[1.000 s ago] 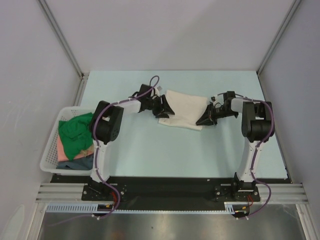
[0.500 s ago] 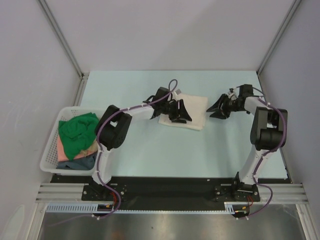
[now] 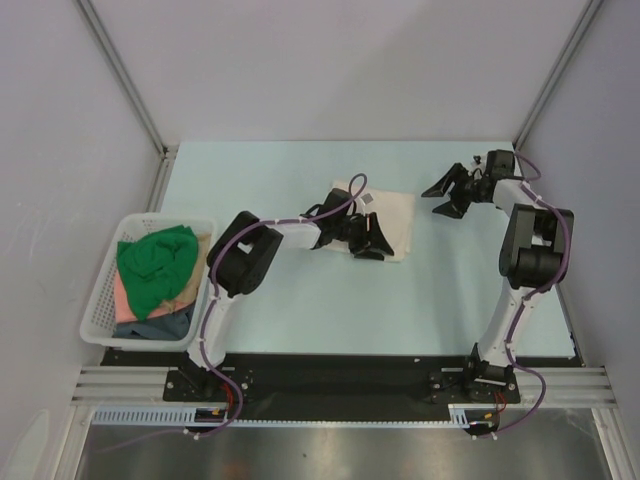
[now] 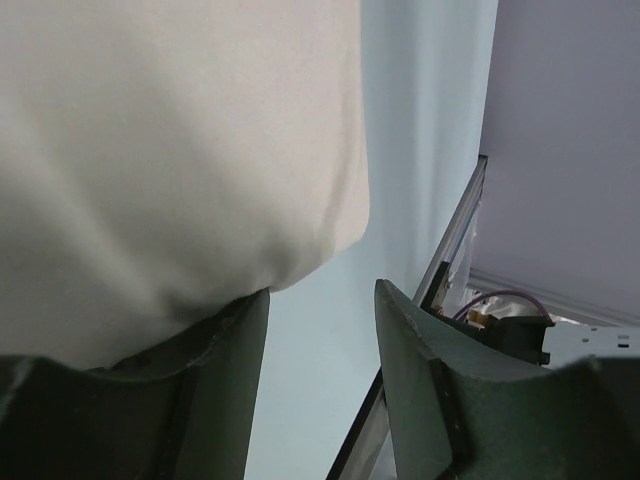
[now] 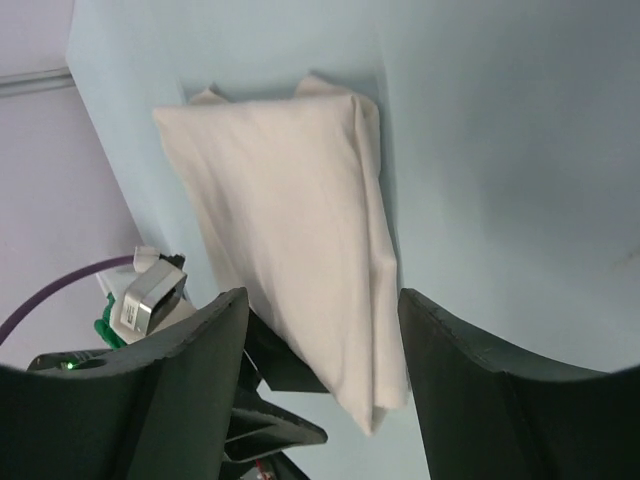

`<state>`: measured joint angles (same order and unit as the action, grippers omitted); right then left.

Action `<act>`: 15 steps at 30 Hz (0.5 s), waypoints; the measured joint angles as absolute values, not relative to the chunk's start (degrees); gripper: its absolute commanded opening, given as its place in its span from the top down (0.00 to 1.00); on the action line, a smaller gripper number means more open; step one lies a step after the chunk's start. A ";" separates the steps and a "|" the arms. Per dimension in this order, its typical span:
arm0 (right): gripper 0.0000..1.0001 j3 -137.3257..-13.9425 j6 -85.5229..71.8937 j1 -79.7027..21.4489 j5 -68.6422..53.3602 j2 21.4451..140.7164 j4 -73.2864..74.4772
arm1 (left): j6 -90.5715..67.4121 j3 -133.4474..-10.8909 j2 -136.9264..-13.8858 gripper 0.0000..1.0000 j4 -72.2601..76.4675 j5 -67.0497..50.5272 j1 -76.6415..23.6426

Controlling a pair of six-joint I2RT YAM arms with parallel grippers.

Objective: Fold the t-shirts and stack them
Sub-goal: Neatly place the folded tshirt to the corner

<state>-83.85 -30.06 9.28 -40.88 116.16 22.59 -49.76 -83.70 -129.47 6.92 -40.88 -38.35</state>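
Observation:
Next, I move my right gripper to the cream t-shirt's back corner [image 3: 411,206] [image 5: 373,165] farthest from the basket and close it on the side edge there.
A folded cream t-shirt [image 3: 392,214] lies on the table at mid-back. My left gripper [image 3: 371,243] is over its near edge, jaws open; in the left wrist view the cream cloth [image 4: 170,150] drapes against one finger [image 4: 225,370] and only bare table shows in the gap of the gripper [image 4: 320,295]. My right gripper [image 3: 444,192] is open and off to the right of the shirt, apart from it. In the right wrist view the folded shirt [image 5: 290,220] lies beyond the open gripper [image 5: 322,298]. Green [image 3: 155,262], pink [image 3: 122,298] and dark blue [image 3: 160,326] t-shirts sit bunched in the basket.
A white lattice basket [image 3: 98,318] stands at the table's left edge beside the left arm's base. Metal frame posts [image 3: 160,160] mark the back corners and grey walls close in both sides. Pale blue table [image 3: 330,310] stretches in front of the shirt.
My right gripper opened, came off the cream shirt's right edge and drew back to the far right. My left gripper slid rightwards across the shirt to its near edge.

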 measured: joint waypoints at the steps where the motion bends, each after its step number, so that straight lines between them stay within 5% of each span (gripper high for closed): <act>1: 0.30 -84.86 -30.28 9.08 -40.73 117.14 22.61 | -50.04 -83.70 -129.80 0.47 7.35 -41.06 -38.35; 9: 0.27 -93.19 -27.66 6.00 -39.64 126.58 22.68 | -46.22 -83.13 -125.99 0.45 1.69 -39.88 -38.52; 15: 0.29 -96.33 -24.21 4.38 -40.51 130.30 22.44 | -40.29 -74.61 -106.00 0.44 -5.96 -37.67 -37.95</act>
